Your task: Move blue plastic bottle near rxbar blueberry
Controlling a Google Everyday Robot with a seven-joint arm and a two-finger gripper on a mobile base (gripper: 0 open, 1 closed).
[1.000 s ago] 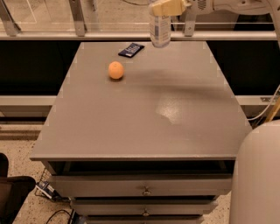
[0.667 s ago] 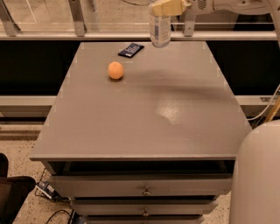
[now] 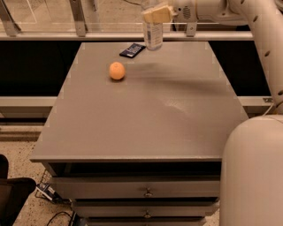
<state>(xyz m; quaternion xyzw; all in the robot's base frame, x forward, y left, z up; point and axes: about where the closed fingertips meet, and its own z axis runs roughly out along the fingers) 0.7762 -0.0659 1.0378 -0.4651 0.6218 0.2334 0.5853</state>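
My gripper should set the blue plastic bottle free on the grey table (image 3: 153, 62) beside the rxbar blueberry, a little nearer the drawers. The bottle now hangs in the air near the table's far edge, so it needs to be lowered first.
The blue plastic bottle (image 3: 153, 33) hangs upright in the air near the far edge of the grey table (image 3: 146, 114), clear with a white-and-blue label. My gripper (image 3: 155, 13) is at its upper part, cream fingers shut on it, the arm reaching in from the right. The rxbar blueberry (image 3: 132, 50), a flat dark navy bar, lies on the table just left of the bottle's base. The bottle's cap is out of view at the top.
A round orange fruit (image 3: 117, 70) sits left of the table's centre, in front of the bar. A metal rail (image 3: 88, 36) runs behind the table. Drawers (image 3: 146, 192) are below the front edge. My white arm (image 3: 254, 172) fills the lower right.
The bottle and gripper have shifted slightly left toward the dark bar. The orange and the bar have not moved.
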